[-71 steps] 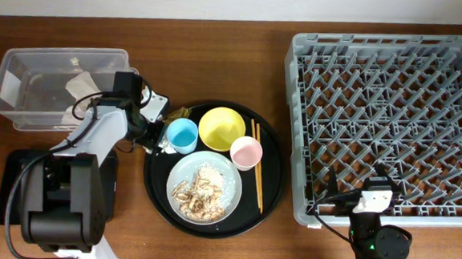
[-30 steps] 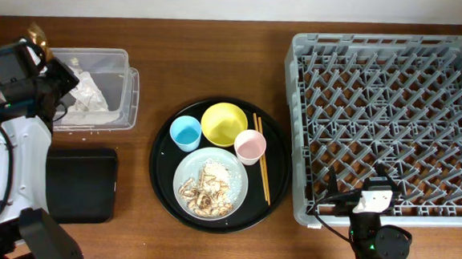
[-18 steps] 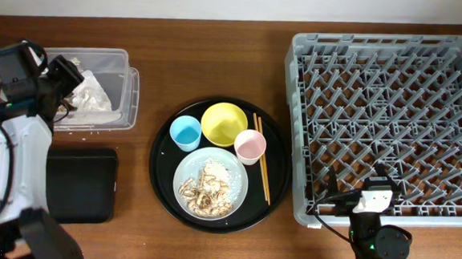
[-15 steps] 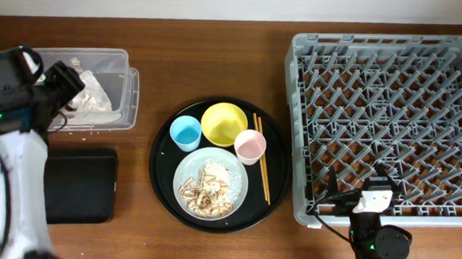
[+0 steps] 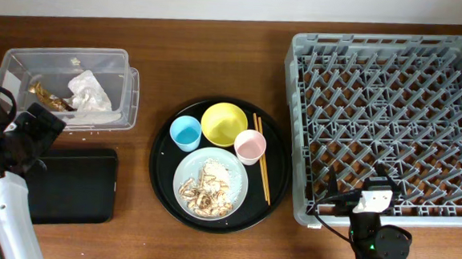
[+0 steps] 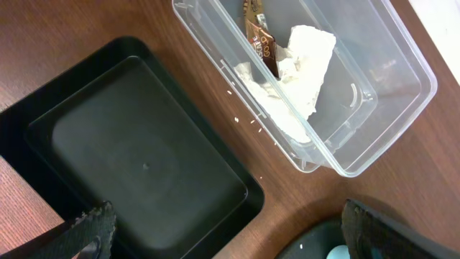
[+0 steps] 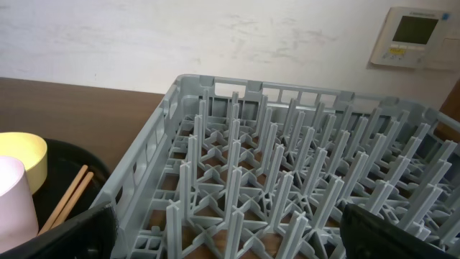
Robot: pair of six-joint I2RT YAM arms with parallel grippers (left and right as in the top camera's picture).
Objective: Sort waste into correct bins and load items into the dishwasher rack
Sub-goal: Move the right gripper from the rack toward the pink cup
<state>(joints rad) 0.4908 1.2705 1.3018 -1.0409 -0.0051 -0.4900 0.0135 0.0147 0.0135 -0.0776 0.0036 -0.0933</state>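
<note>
The pink cup is next for my right gripper, which should go there and grab the cup's rim [image 5: 238, 153] on the side beside the plate with food scraps.
The brown-gold wrapper [image 5: 47, 96] [image 6: 259, 43] and the crumpled white napkin [image 5: 88, 93] [image 6: 298, 68] lie inside the clear tub [image 5: 121, 58] [image 6: 374, 137]. My left gripper [image 6: 230, 244] [image 5: 38, 130] hovers open and empty above the black rectangular tray [image 5: 71, 186] [image 6: 144, 165], just in front of the tub. On a round black tray sit a yellow bowl [image 5: 222, 124], a blue cup [image 5: 184, 133], a pink cup [image 5: 249, 147] and a plate [image 5: 182, 173] with food scraps [image 5: 207, 188]. The right gripper [image 7: 230, 244] [image 5: 371, 198] stands open at the near edge of the dishwasher rack [image 5: 388, 123] [image 7: 287, 165].
Wooden chopsticks [image 5: 259, 167] [image 7: 68, 198] lie along the right side of the round black tray [image 5: 159, 189]. The rack fills the right half of the table. A wall with a control panel [image 7: 413, 36] rises behind it.
The left gripper opened and dropped the wrapper into the clear tub, then drew back toward the front left, over the black rectangular tray. The right arm has not moved.
</note>
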